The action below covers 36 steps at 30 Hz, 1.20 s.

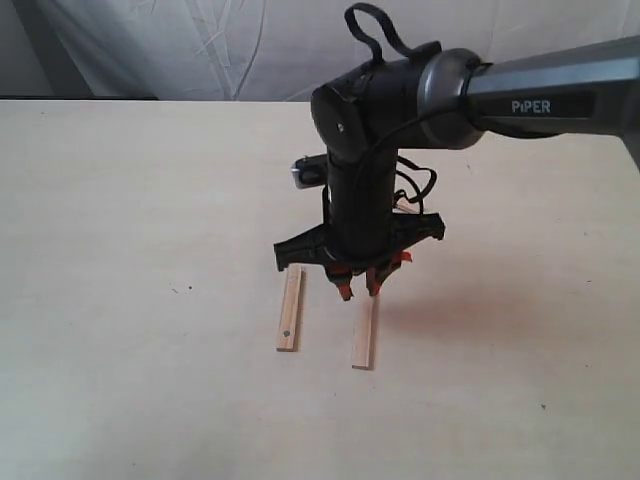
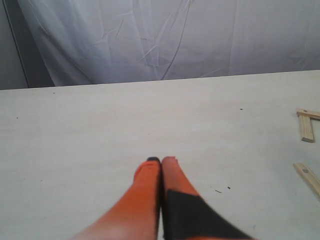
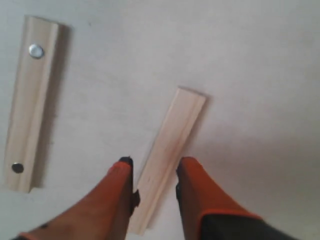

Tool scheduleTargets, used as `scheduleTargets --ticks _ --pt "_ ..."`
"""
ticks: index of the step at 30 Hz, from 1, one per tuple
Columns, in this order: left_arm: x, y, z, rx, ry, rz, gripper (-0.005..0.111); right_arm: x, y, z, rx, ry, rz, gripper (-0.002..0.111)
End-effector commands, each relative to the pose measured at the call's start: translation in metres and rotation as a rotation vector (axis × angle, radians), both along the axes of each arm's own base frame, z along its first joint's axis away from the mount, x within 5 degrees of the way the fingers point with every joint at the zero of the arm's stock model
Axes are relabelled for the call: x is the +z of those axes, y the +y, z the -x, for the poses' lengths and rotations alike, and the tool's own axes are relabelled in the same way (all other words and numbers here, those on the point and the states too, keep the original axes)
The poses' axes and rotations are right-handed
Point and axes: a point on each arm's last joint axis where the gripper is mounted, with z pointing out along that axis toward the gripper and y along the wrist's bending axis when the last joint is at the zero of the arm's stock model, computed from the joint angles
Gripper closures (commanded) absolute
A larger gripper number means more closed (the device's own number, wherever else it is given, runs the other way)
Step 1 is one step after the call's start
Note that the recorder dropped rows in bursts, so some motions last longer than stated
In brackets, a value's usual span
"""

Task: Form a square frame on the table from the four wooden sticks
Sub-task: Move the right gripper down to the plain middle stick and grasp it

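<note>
My right gripper needs to next grab around the middle of the plain stick (image 1: 366, 330) (image 3: 162, 170), which is next to the stick with a dark hole.
Two pale wooden sticks lie side by side on the table (image 1: 120, 250). The one with a dark hole (image 1: 289, 310) is on the left and the plain one (image 1: 364, 331) on the right. My right gripper (image 1: 358, 285) points down over the far end of the plain stick. In the right wrist view the gripper (image 3: 153, 167) is open, its orange fingers astride the plain stick (image 3: 172, 147), which lies flat. The holed stick (image 3: 30, 102) lies apart from it. My left gripper (image 2: 161, 161) is shut on nothing above bare table. Two more sticks (image 2: 306, 125) meet in an L.
The right arm (image 1: 540, 95) stretches in from the right edge and hides the table behind the gripper. A wrinkled white cloth (image 1: 200, 45) hangs behind the table's far edge. Another stick end (image 2: 307, 176) shows at the left wrist view's border.
</note>
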Motion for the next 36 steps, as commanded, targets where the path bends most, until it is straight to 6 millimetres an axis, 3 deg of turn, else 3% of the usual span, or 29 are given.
scheduleTargets --ticks 1,6,14,26,36 --pt "0.000 0.000 0.000 -0.005 -0.014 0.000 0.107 -0.009 -0.004 0.008 -0.053 0.012 -0.019 0.073" --pt "0.000 0.000 0.000 -0.005 -0.014 0.000 0.107 -0.022 -0.010 0.015 -0.074 0.028 -0.007 0.051" --pt "0.000 0.000 0.000 -0.005 -0.014 0.000 0.107 -0.024 -0.006 0.013 -0.096 -0.004 -0.056 0.066" --pt "0.000 0.000 0.000 -0.005 -0.014 0.000 0.107 -0.024 -0.006 0.014 -0.182 0.000 -0.050 0.066" --pt "0.000 0.000 0.000 -0.005 -0.014 0.000 0.107 -0.038 -0.011 0.019 -0.233 0.034 -0.014 0.066"
